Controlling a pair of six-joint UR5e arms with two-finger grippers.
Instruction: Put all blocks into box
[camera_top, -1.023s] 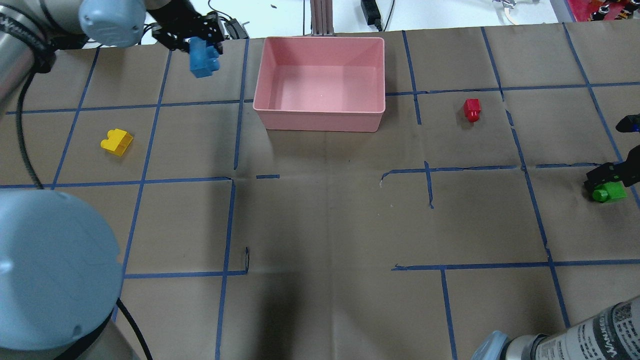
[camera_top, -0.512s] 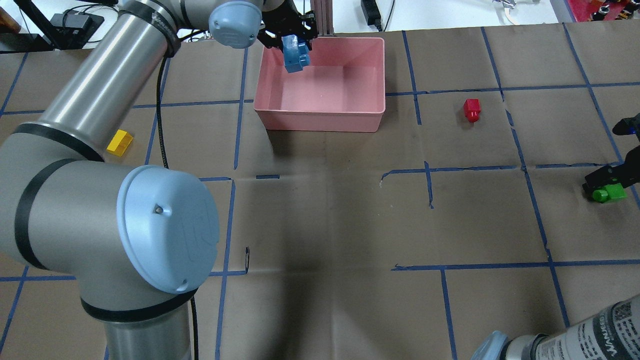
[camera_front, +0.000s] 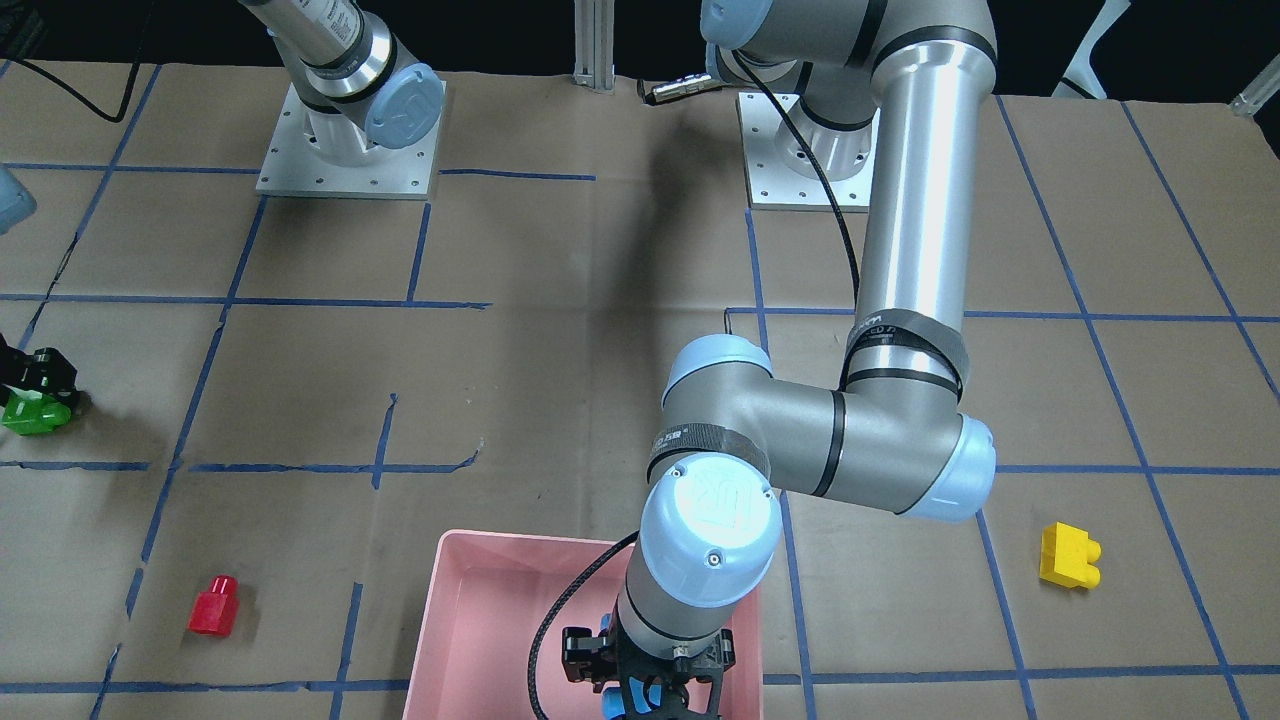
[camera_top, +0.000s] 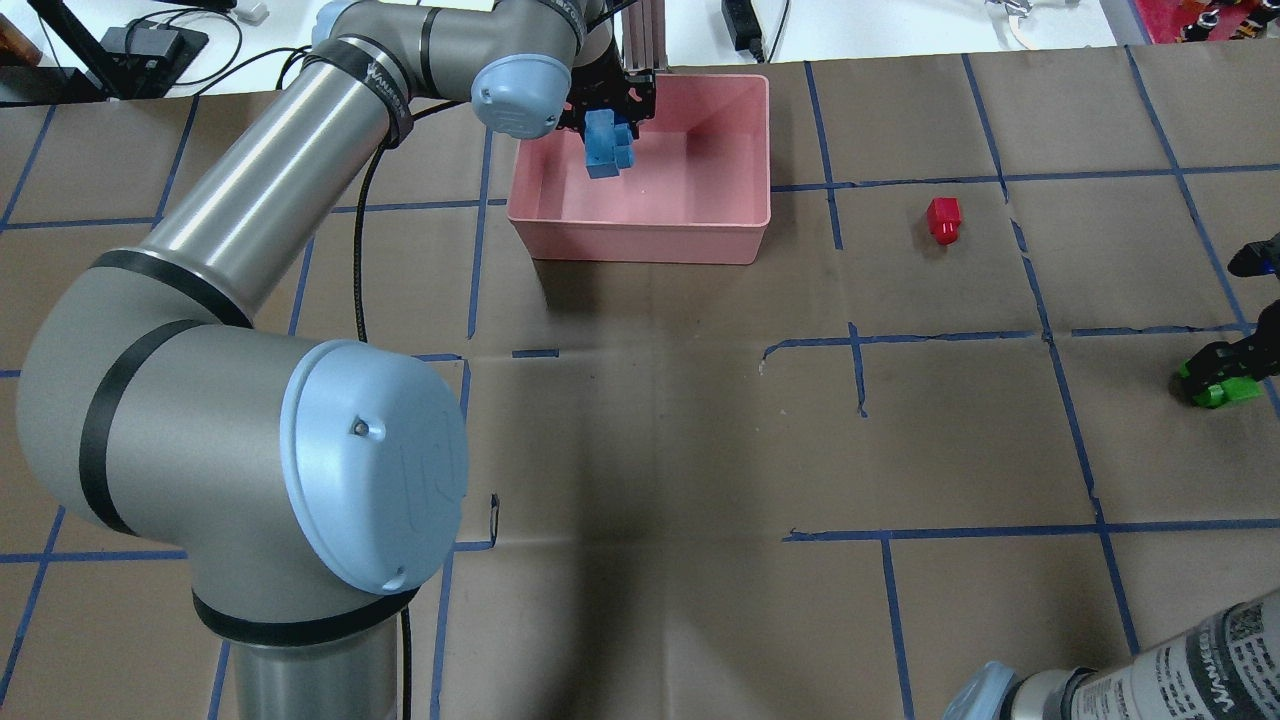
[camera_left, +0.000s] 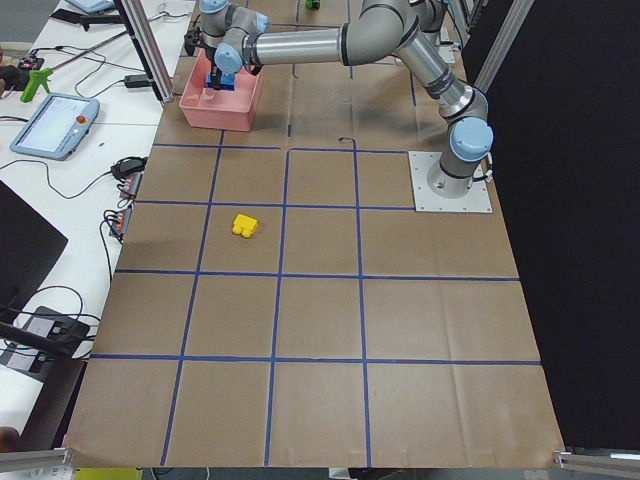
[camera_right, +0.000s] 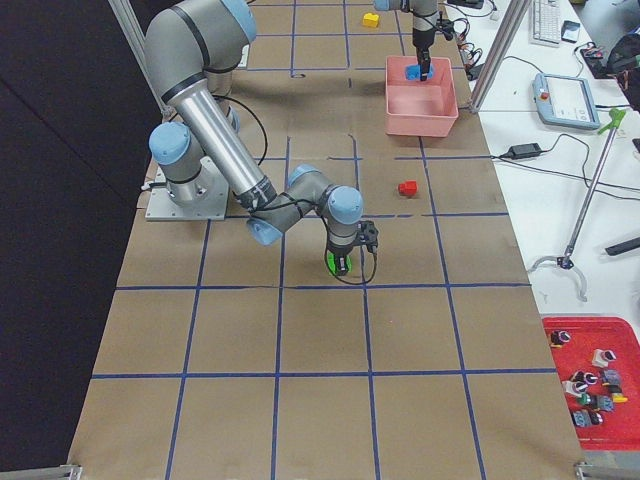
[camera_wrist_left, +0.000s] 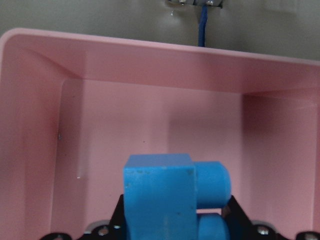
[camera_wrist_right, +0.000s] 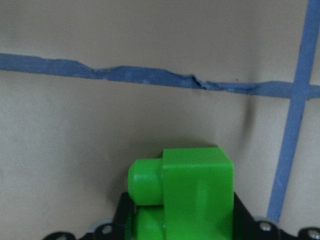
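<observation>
Next, my right gripper lets go of the green block inside the pink box (camera_front: 546, 689), next to the light blue block, toward the red block.
My left gripper (camera_top: 604, 122) is shut on the light blue block (camera_top: 605, 146) and holds it over the back left of the pink box (camera_top: 640, 215). The left wrist view shows the blue block (camera_wrist_left: 167, 195) above the box floor (camera_wrist_left: 150, 120). My right gripper (camera_top: 1228, 362) is shut on the green block (camera_top: 1222, 388), low over the table at the far right; the block also shows in the right wrist view (camera_wrist_right: 195, 192). The red block (camera_top: 943, 218) lies right of the box. The yellow block (camera_front: 1068, 556) lies on the table, hidden by my left arm in the overhead view.
My left arm (camera_top: 250, 300) stretches across the table's left half. A metal post (camera_top: 640, 30) stands just behind the box. Blue tape lines (camera_top: 860, 370) grid the brown paper. Both arm base plates (camera_front: 345, 150) sit at the robot's edge.
My left arm has swung right, carrying the blue block from left of the box to over its inside. My right gripper has shifted slightly with the green block.
</observation>
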